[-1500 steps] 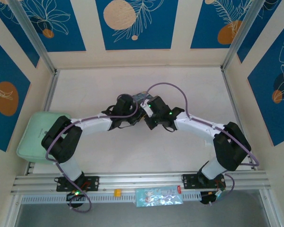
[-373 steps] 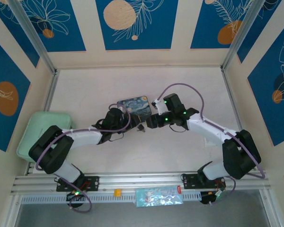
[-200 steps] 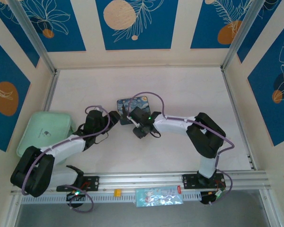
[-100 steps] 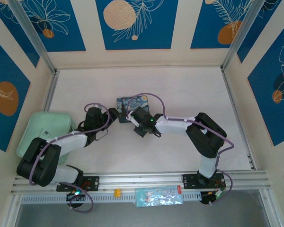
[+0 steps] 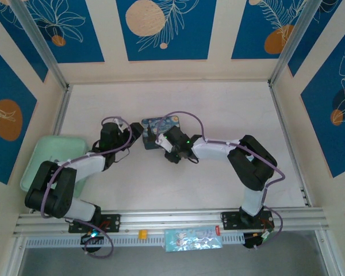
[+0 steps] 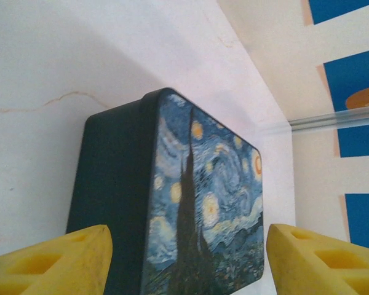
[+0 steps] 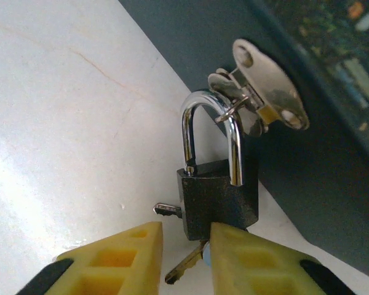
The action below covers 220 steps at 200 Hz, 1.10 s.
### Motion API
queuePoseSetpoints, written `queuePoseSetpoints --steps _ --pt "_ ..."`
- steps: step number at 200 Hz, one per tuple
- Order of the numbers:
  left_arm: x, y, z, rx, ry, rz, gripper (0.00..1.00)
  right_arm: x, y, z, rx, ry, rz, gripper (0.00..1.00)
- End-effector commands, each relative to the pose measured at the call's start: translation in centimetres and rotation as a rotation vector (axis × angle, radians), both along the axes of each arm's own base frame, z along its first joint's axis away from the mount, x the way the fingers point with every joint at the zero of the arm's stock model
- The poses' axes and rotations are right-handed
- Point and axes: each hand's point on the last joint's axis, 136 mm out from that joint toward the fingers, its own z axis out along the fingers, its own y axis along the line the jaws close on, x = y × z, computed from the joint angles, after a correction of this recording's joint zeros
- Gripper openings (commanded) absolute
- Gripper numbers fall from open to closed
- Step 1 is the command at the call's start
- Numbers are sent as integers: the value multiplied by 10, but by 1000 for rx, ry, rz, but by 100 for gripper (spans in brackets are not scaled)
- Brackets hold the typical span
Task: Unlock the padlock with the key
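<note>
The open shackle hooks through the hasp while my right gripper's fingers are at the key, so next I open them, grip the padlock's body (image 7: 216, 196) and unhook it.
The small black padlock (image 7: 218, 200) hangs by its silvery shackle (image 7: 190, 132) from the metal hasp (image 7: 261, 92) of the blue starry-night box (image 5: 161, 125). A brassy key (image 7: 187, 267) sticks out below the padlock's body, lying in the narrow gap between my right gripper's yellow fingers (image 7: 117, 258). A silvery key tip (image 7: 166, 211) pokes out on the padlock's left. My right gripper (image 7: 184, 261) is open just under the padlock, its right finger overlapping the lock's lower corner. My left gripper (image 6: 184, 270) is open, straddling the box (image 6: 197, 209) from its left end (image 5: 137, 133).
A pale green tray (image 5: 49, 161) lies at the table's left edge, beside the left arm. White tabletop (image 5: 230, 109) stretches behind and to the right of the box. An aluminium rail (image 5: 172, 218) runs along the near edge.
My left gripper has swung left from the middle to the box's left end. My right gripper came in from the right and now sits at the box's front by the padlock.
</note>
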Motion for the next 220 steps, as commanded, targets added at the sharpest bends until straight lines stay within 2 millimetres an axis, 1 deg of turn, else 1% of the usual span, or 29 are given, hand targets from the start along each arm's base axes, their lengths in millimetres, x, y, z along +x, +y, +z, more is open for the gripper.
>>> queuePoseSetpoints --steps 1,7,24,71,103,112,123,161,169,188,206,220 --pt "8 -4 9 -9 -38 -36 66 -5 -2 8 30 11 14 34" --pt "9 -4 9 -13 -37 -37 66 -4 -1 8 29 6 14 36" --pt "10 -6 6 -21 -32 -43 66 0 -2 4 15 -6 4 37" --pt "16 -5 1 -21 -21 -41 66 14 3 -9 -33 -55 3 36" --pt "25 -4 -4 1 -14 -34 66 18 5 -15 -41 -70 8 36" --pt "27 -6 -7 1 -6 -40 66 19 6 -15 -41 -75 10 30" --pt "31 -8 -9 -2 -4 -45 66 19 8 -14 -34 -79 18 19" --pt "39 -15 -18 -10 11 -74 66 17 16 -4 -19 -117 84 2" --pt "40 -17 -20 -11 16 -87 65 17 17 -3 -21 -122 102 0" --pt "41 -20 -23 -13 22 -101 65 20 18 -2 -44 -137 130 0" --pt "41 -22 -24 -17 26 -114 65 22 20 -4 -80 -178 213 0" --pt "41 -24 -25 -20 29 -125 64 23 24 -3 -76 -201 254 0"
